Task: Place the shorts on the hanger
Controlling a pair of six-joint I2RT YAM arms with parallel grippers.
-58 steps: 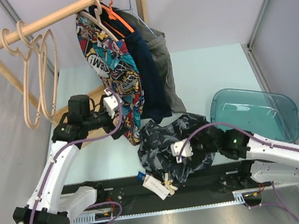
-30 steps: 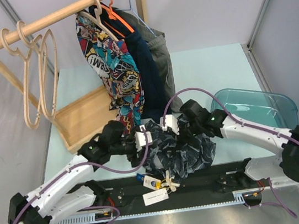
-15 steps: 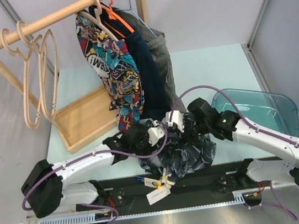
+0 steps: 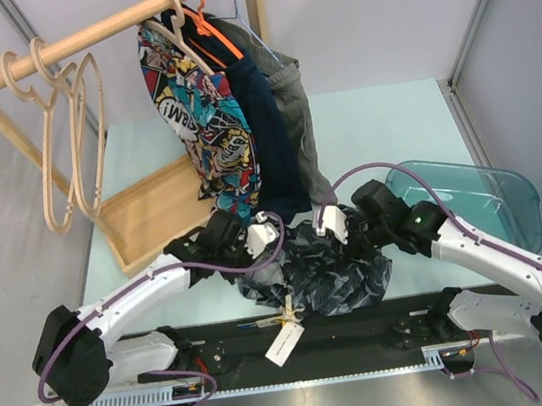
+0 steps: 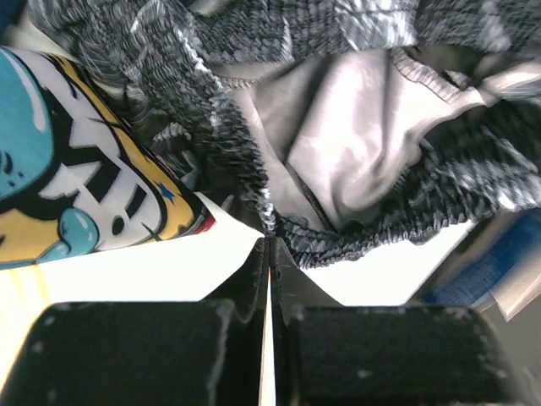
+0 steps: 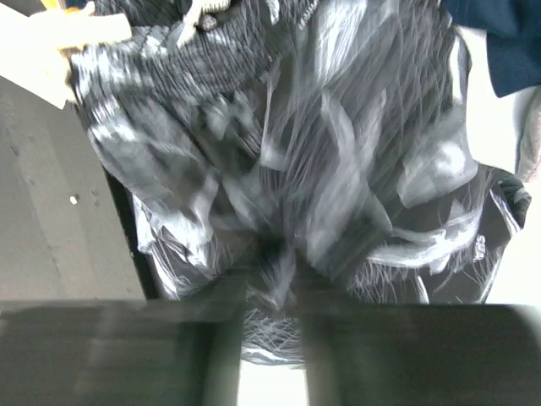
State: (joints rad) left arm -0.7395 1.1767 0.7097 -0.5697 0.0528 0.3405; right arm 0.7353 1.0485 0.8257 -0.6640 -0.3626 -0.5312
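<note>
The shorts' waistband gapes in a crooked loop from my left gripper, so next my right gripper steadies it while my left gripper takes its side point(image 5: 224, 123).
The dark marbled shorts point(image 4: 322, 277) lie bunched at the table's near edge, their white paper tags point(image 4: 285, 340) hanging over the black strip. My left gripper point(image 4: 271, 261) is at the heap's left side. In the left wrist view it point(image 5: 269, 245) is shut on the gathered waistband edge of the shorts point(image 5: 355, 169), whose grey inner side shows. My right gripper point(image 4: 343, 248) is on the heap's upper right. In the blurred right wrist view its fingers point(image 6: 275, 275) stand apart with shorts cloth point(image 6: 321, 152) bunched between them. Pale wooden hangers point(image 4: 51, 143) hang free on the rail's left.
Comic-print shorts point(image 4: 204, 121), a navy garment point(image 4: 266, 133) and a grey one point(image 4: 293, 109) hang from the wooden rail point(image 4: 105, 29) just behind the grippers. A wooden tray point(image 4: 156, 214) lies on the left and a teal bin point(image 4: 473, 200) on the right.
My left gripper reached into the heap and closed on the waistband. The right gripper's jaws have mostly closed. The heap shifted slightly and the tags swung lower.
</note>
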